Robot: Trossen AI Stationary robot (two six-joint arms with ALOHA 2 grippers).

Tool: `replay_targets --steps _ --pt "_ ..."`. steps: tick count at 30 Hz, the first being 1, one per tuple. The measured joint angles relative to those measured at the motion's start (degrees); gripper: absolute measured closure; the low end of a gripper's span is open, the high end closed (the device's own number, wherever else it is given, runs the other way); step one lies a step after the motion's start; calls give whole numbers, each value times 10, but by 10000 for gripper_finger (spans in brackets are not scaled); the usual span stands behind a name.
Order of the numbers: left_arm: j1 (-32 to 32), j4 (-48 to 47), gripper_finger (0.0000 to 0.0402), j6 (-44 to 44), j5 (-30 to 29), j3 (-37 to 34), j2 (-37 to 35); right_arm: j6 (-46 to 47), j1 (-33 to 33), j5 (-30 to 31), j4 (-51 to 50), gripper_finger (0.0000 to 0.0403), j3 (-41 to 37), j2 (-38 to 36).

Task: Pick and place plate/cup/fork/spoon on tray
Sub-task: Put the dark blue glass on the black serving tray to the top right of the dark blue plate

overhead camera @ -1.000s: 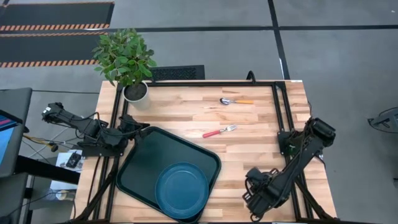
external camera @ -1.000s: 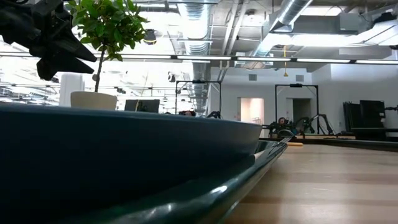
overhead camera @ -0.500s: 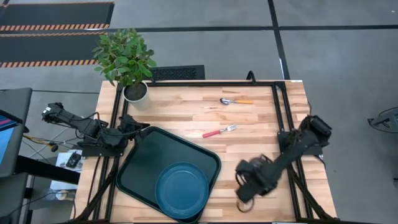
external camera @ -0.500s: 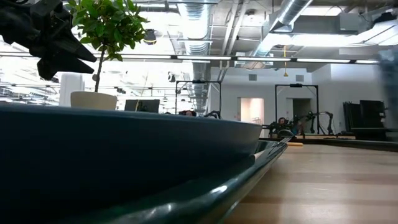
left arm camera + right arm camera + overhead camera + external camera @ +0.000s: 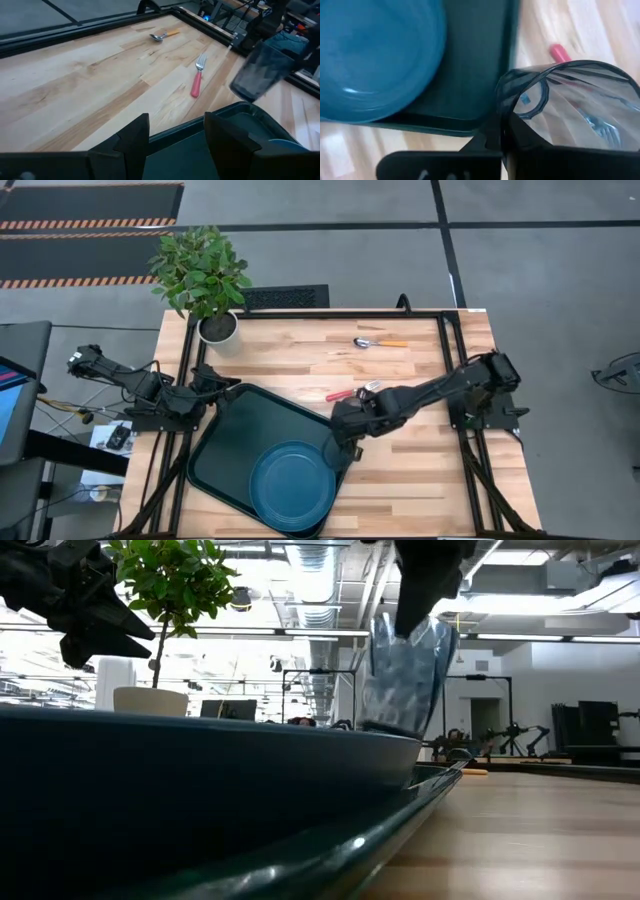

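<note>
The cup will go down on the tray (image 5: 331, 443) (image 5: 464, 89) from my right gripper, between the blue plate and the corner nearest the fork.
The dark-green tray (image 5: 232, 442) lies at the near left with the blue plate (image 5: 292, 485) flat in its near right corner. My right gripper (image 5: 343, 428) hovers at the tray's right edge, shut on the grey-blue see-through cup (image 5: 405, 675), which also shows in the left wrist view (image 5: 260, 72). The fork (image 5: 352, 391) and the spoon (image 5: 380, 342) lie flat on the wood, farther back. My left gripper (image 5: 175, 140) waits open over the tray's far left corner (image 5: 225, 392). My right gripper pinches the cup's wall at the rim (image 5: 501, 102), one finger inside and one finger (image 5: 489, 134) outside. The fingers come from above, slanting in from the table's right. The cup hangs tilted below them, clear of the tray and the table.
A white pot with a green plant (image 5: 217, 328) stands at the far left corner. Bare wood lies between the tray, the fork and the table's right edge. The black table frame (image 5: 450, 360) runs along the right side.
My right gripper has swung from the table's near right corner toward the left and far side, and now hangs at the tray's right edge. The cup has come with it, lifted clear, and has entered the low view.
</note>
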Motion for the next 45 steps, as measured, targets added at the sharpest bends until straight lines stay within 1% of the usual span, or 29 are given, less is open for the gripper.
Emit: replay_targets --steps 7,12,18,20,24,27,31,38,45 --pt "0 0 226 -1 0 0 0 -43 21 1 54 395 3 11" --pt "0 0 226 -3 0 0 0 -68 32 -5 18 396 48 50" --pt "0 0 226 -4 0 0 0 -110 40 -16 -47 394 125 123" --pt "0 0 226 -4 0 0 0 -116 40 -18 -75 393 148 140" --pt "0 -2 226 -4 0 0 0 -117 40 -20 -92 391 176 162" --pt "0 -2 226 -4 0 0 0 -116 43 -20 -86 391 183 167" --pt "0 -2 226 -4 0 0 0 -102 50 -36 -85 391 181 179" --pt "0 -1 226 -4 0 0 0 -98 62 -33 -76 390 181 179" --pt "0 -2 226 -4 0 0 0 -97 61 -33 -76 369 181 179"
